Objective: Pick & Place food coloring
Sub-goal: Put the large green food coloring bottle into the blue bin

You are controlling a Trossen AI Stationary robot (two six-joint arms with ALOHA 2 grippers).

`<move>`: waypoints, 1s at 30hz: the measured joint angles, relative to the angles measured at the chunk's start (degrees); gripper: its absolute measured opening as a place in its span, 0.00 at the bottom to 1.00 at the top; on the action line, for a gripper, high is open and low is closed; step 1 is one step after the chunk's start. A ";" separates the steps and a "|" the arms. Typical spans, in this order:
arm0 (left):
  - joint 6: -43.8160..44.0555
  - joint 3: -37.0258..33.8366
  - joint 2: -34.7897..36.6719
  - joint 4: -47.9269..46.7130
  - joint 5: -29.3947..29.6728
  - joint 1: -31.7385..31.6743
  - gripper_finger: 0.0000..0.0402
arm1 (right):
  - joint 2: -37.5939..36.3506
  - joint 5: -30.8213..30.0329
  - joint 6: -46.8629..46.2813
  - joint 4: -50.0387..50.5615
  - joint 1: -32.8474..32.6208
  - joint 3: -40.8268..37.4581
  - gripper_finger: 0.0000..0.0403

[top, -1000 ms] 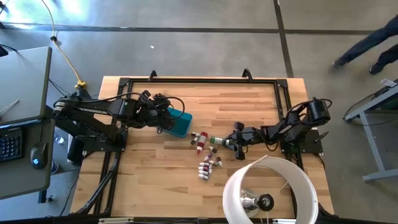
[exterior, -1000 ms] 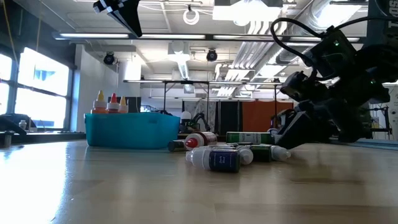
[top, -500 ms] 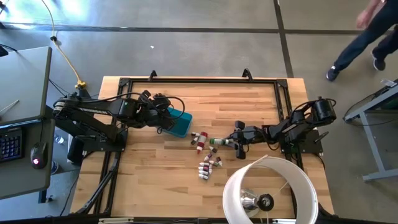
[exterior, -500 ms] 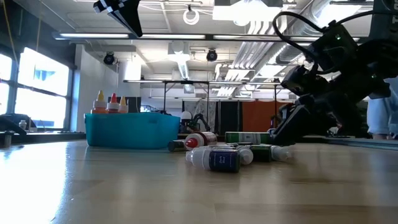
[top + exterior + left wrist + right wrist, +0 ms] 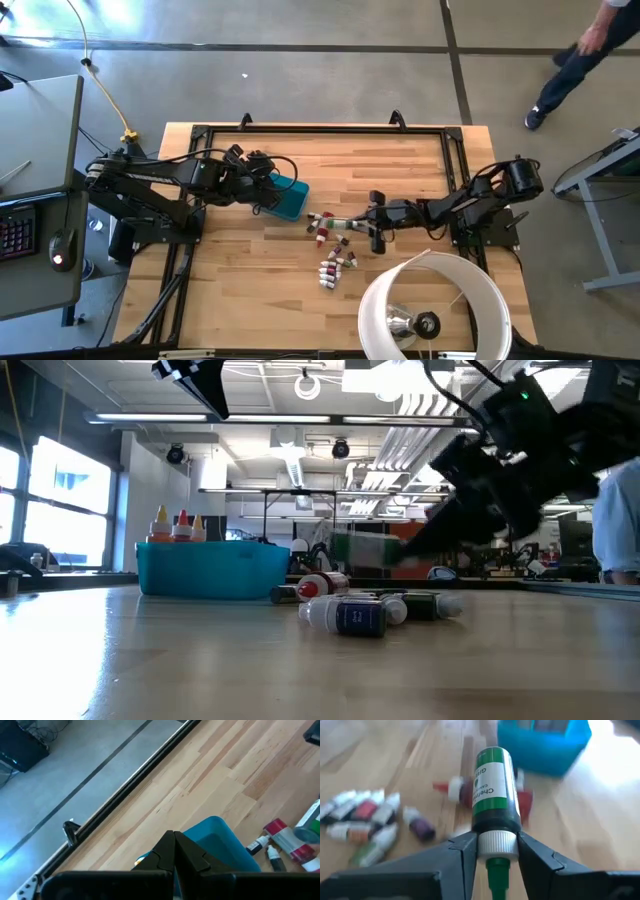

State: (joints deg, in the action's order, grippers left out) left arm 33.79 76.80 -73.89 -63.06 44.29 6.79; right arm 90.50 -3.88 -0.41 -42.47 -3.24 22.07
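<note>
The bottles stand at the far rim of the teal bin (image 5: pixel 279 192) (image 5: pixel 557 726). My right gripper will let go of the green food coloring bottle in there, beside them.
My right gripper (image 5: pixel 372 219) is shut on a green food coloring bottle (image 5: pixel 492 785), which hangs blurred above the table in the low view (image 5: pixel 362 550). Several small bottles lie on their sides in a loose heap (image 5: pixel 334 264), with red ones (image 5: pixel 321 225) nearer the bin. The teal bin (image 5: pixel 289 196) stands on the table, and three bottles (image 5: pixel 181 525) stand upright in it. My left gripper (image 5: pixel 174 849) is shut and hovers above the bin's left end, well over it in the low view (image 5: pixel 192 380). My right gripper pinches the green bottle at its white cap and neck (image 5: pixel 495 843), one finger (image 5: pixel 462 855) on each side. The fingers come nearly level from the table's right. The bottle is lifted clear, lying roughly level, its bottom end pointing toward the bin.
A large white lamp shade (image 5: pixel 436 305) stands at the table's near right edge. A black frame (image 5: pixel 320 128) runs round the tabletop. Bare wood lies along the far side and near left. A person (image 5: pixel 585 55) walks on the floor beyond the far right corner.
My right gripper has risen and moved a little toward the table's left, toward the bin. It has carried the green bottle from the tabletop up clear of the other bottles. The left arm kept still. The person beyond the table walked on.
</note>
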 joint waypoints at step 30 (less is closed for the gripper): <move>4.92 11.82 0.78 -26.62 11.98 0.00 0.00 | 30.76 -25.24 44.99 73.54 3.91 80.60 0.29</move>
State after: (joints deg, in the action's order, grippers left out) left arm 38.71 88.62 -73.10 -89.68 56.27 6.79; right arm 121.26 -29.12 44.59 31.06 0.67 102.68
